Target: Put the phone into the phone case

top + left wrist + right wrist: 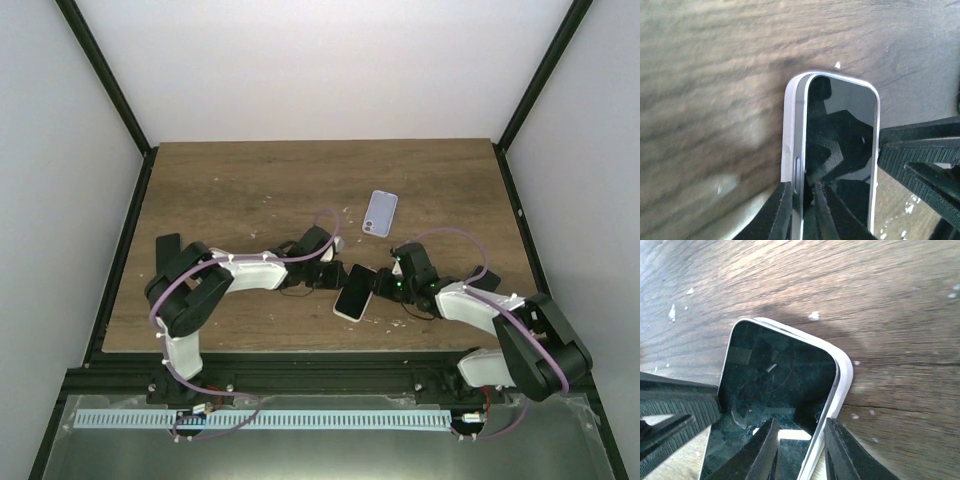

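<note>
The phone's silver side sticks up above the white rim by my left gripper, so next my left gripper opens and pinches the long edge nearer the front (338, 302).
The phone (354, 292) has a black screen and a white rim and sits between my two grippers near the table's front middle. My left gripper (333, 275) is shut on the phone's long edge. In the left wrist view (802, 212) one finger lies on the screen and the other on the outer side of the phone (840, 135). My right gripper (385, 285) is open around the opposite edge. In the right wrist view (800, 452) one finger rests on the glass and the other on the white rim of the phone (780, 375). The lilac phone case (380, 212) lies flat further back, apart from both grippers.
The wooden table (220, 190) carries small white specks near the phone. Black frame posts stand at the back corners, and a metal rail (300, 418) runs along the front below the arm bases.
</note>
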{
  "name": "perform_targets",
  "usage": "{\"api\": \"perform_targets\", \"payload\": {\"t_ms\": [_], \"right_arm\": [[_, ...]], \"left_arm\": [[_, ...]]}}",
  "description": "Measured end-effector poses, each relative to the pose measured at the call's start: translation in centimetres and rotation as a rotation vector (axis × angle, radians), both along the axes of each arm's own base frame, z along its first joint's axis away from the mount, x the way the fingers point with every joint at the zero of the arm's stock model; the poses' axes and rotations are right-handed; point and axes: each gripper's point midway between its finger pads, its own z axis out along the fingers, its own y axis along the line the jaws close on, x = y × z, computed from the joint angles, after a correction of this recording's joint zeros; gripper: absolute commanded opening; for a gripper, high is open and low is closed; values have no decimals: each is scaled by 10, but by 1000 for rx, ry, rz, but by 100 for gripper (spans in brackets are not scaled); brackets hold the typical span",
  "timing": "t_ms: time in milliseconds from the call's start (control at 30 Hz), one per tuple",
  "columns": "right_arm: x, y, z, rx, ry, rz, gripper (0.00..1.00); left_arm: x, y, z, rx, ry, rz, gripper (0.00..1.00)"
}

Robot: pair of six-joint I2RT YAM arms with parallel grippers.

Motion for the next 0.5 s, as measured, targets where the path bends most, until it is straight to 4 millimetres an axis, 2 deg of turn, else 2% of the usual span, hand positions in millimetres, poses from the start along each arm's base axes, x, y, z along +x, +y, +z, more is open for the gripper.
{"api": "perform_targets", "payload": {"t_ms": [167,333,433,500], "right_arm": [[-3,5,7,15,-9,33,35],[-7,8,25,62,-30,34,41],[-14,7,19,80,-6,25,42],[-24,4,8,83,34,18,44]], "left_arm": [[-22,21,-2,-15,75,19,33],[-27,20,10,-59,93,20,34],[-26,18,13,-75,93,13,33],[-25,16,16,-93,91,7,28]]}}
